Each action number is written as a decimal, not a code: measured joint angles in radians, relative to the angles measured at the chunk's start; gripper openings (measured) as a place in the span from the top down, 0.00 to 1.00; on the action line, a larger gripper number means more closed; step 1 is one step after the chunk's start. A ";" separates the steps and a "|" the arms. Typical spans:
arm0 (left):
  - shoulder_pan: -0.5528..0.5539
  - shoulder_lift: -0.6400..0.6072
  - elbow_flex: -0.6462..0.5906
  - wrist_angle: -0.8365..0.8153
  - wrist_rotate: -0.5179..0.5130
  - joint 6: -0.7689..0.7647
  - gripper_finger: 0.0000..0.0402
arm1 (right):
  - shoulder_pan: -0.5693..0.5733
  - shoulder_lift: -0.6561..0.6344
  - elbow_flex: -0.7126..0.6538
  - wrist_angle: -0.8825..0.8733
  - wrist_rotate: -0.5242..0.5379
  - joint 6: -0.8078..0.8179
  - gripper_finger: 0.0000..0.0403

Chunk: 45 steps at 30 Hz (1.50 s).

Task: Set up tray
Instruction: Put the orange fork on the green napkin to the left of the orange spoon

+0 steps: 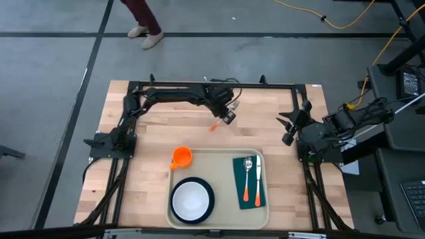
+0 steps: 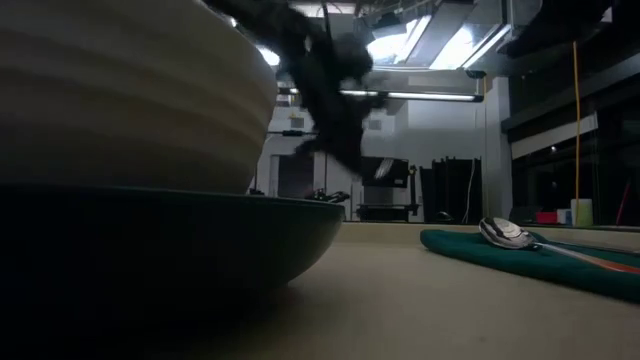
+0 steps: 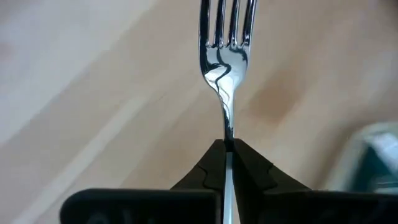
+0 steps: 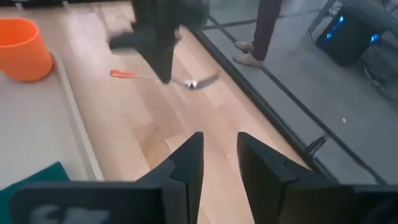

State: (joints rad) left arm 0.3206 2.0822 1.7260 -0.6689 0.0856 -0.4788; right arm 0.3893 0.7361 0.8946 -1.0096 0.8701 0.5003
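I need to next move my right gripper to the fork's steel neck (image 1: 220, 120) (image 4: 148, 76), between my left gripper's fingers and the orange handle, and close it there.
My left gripper (image 1: 228, 118) hangs over the bare wood beyond the far rim of the beige tray (image 1: 219, 152) and is shut on a fork (image 4: 186, 81) with an orange handle (image 1: 214, 126). The tray carries an orange cup (image 1: 181, 157), a white bowl on a dark plate (image 1: 192, 200), and a green napkin (image 1: 240, 192). A spoon (image 1: 247, 178) and a knife (image 1: 257, 179) lie on the napkin. My right gripper (image 1: 287, 129) waits open near the table's right edge, touching nothing. My left gripper pinches the fork's thin steel neck (image 3: 228, 134), just behind the tines (image 3: 227, 25), between its two fingers. The fingers come from above and lie across the fork. The fork sits about level and clear of the wood, with the orange handle (image 4: 119, 74) out one side and the tines out the other.
Bare wood lies between the tray's far rim and the black frame (image 1: 219, 84) along the table's far edge. In the low view the bowl and plate (image 2: 150, 200) fill the near left. A person's legs (image 1: 143, 26) stand on the floor beyond the table.
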 joint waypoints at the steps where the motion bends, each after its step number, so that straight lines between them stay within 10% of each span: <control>1: -0.009 -0.031 0.000 0.026 -0.005 -0.008 0.99 | 0.000 0.000 -0.007 0.000 0.000 0.028 0.74; 10: -0.100 -0.247 0.002 0.254 -0.254 -0.005 0.99 | -0.016 0.001 -0.137 0.485 0.012 0.054 0.74; 16: -0.168 -0.270 0.001 0.268 -0.356 -0.006 0.99 | -0.078 0.038 -0.218 1.002 -0.200 -0.202 0.74; 25: -0.241 -0.272 0.003 0.328 -0.469 0.079 0.99 | -0.197 0.207 -0.224 1.124 -0.453 -0.075 0.74; 45: -0.286 -0.272 0.003 0.356 -0.479 0.180 0.99 | -0.319 0.436 -0.223 1.398 -0.315 -0.009 0.74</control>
State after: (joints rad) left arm 0.0341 1.8102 1.7287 -0.3126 -0.3936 -0.2989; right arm 0.0703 1.1725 0.6712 0.3880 0.5546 0.4911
